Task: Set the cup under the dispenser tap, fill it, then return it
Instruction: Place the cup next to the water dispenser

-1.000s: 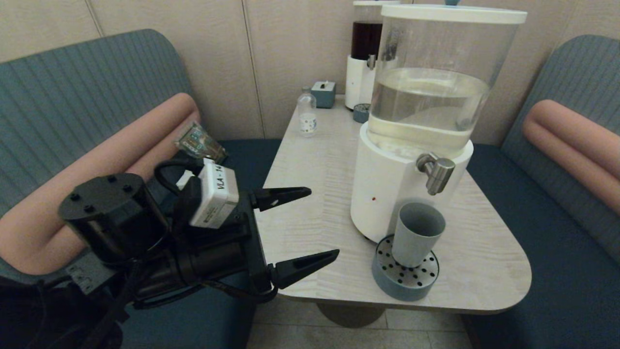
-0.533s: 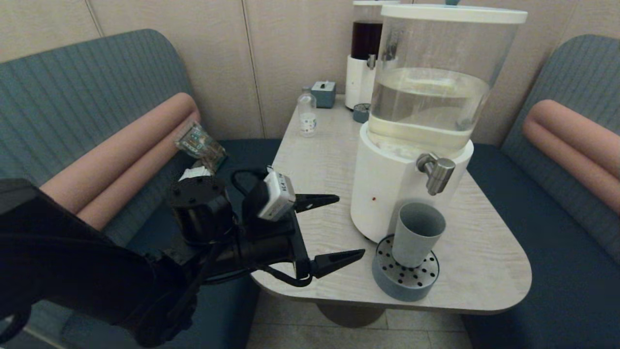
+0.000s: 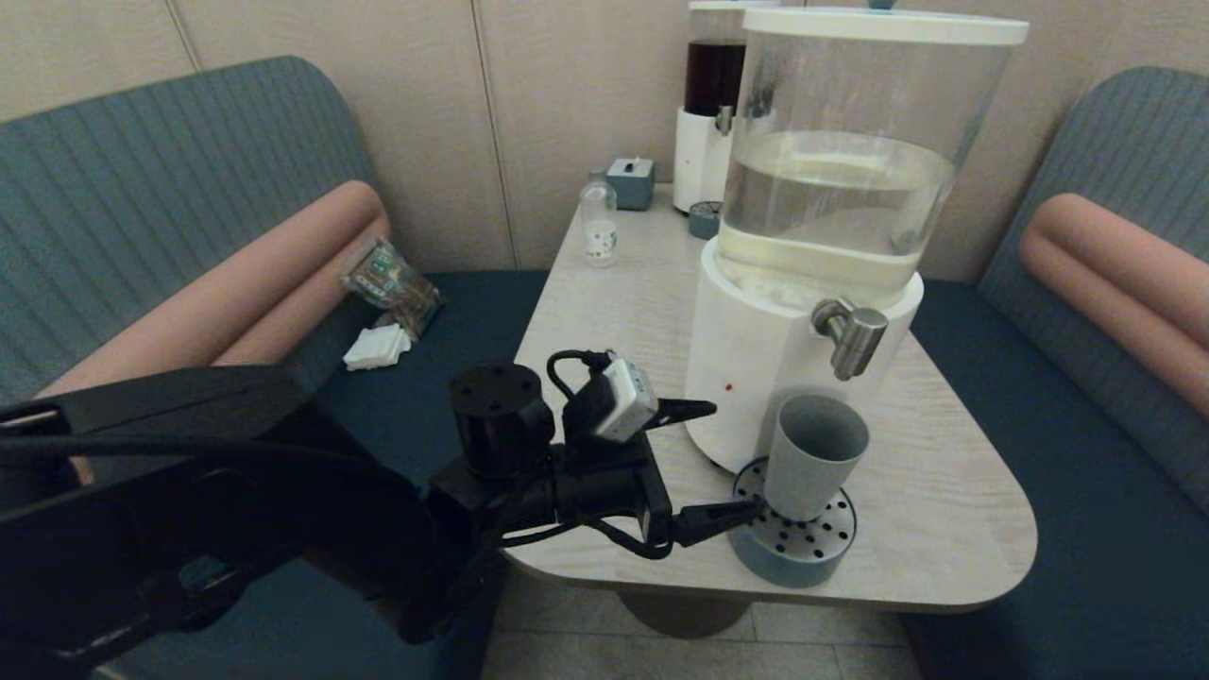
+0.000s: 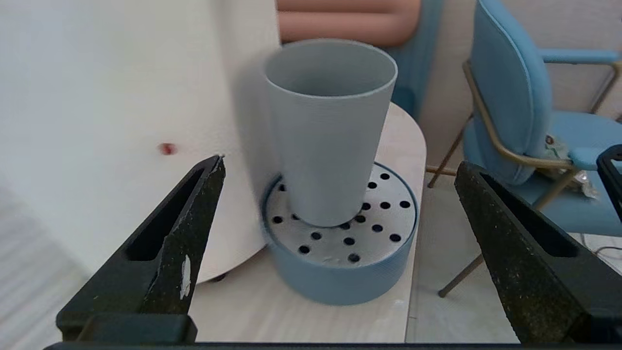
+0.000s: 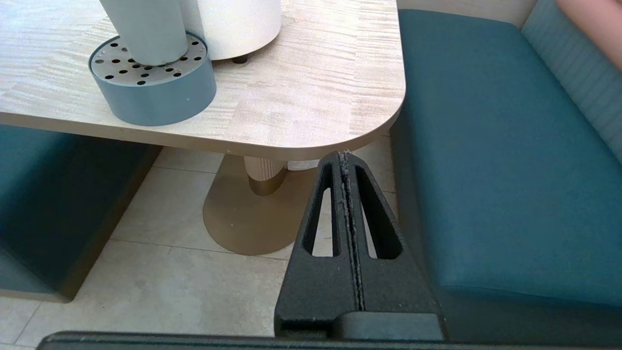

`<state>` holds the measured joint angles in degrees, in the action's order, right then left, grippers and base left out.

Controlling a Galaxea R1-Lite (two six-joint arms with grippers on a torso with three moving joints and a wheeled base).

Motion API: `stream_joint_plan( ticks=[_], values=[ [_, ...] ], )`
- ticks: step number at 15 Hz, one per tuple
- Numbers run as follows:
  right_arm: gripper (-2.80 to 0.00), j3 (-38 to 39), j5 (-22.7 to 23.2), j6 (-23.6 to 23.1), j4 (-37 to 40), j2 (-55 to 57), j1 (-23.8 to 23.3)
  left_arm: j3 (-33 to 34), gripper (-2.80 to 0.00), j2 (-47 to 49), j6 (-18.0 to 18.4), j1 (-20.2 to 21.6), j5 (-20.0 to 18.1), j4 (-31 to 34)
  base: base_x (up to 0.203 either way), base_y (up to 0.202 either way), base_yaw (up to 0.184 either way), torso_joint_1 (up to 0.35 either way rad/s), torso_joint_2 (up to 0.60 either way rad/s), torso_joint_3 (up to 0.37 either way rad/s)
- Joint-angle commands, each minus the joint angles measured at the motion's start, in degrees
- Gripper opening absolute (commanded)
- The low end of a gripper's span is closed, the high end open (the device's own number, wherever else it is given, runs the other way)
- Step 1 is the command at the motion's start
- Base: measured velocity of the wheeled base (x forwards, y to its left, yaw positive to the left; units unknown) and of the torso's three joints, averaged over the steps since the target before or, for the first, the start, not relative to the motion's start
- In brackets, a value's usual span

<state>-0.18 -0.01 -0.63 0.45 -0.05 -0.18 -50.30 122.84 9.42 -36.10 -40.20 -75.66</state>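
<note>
The lower half of the grey-blue cup (image 3: pixel 802 483) (image 4: pixel 329 175), just above the drip tray, is next for my left gripper, which should go and close there.
The grey-blue cup (image 3: pixel 814 458) stands upright on the round perforated drip tray (image 3: pixel 789 557), directly below the brushed-metal dispenser tap (image 3: pixel 855 338) of the large clear-tank dispenser (image 3: pixel 831 189). My left gripper (image 3: pixel 737 460) is open just left of the cup, its fingertips level with the cup's lower half and apart from it. In the left wrist view the cup (image 4: pixel 328 131) fills the gap ahead of the left gripper (image 4: pixel 338 163), with the tray (image 4: pixel 340 277) beneath it. My right gripper (image 5: pixel 345 154) hangs shut in front of the table's front edge, holding nothing.
The far end of the table (image 3: pixel 614 312) holds a slim dispenser with dark liquid (image 3: pixel 710 104), a small clear bottle (image 3: pixel 599 222), a small blue box (image 3: pixel 631 182) and a second small tray (image 3: pixel 704 219). Teal benches flank the table. The tray sits near the table's front edge.
My left arm has reached forward and right across the table edge, bringing the open gripper from well left of the dispenser up to the cup. The cup has not moved.
</note>
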Motion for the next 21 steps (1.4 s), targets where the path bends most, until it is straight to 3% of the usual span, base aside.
stream_joint_plan(
  ticks=[1, 21],
  values=[
    [-2.8, 0.0, 0.0, 0.0, 0.0, 0.0, 0.0, -2.6, 0.0, 3.8, -0.2, -0.7, -0.2, -0.4, 0.0, 0.0, 0.0, 0.0, 0.0, 0.0],
    [-2.8, 0.0, 0.0, 0.0, 0.1, 0.0, 0.0, -16.1, 0.0, 14.9, -2.0, -3.7, 1.6, -0.5, 0.0, 0.0, 0.0, 0.0, 0.0, 0.0]
  ],
)
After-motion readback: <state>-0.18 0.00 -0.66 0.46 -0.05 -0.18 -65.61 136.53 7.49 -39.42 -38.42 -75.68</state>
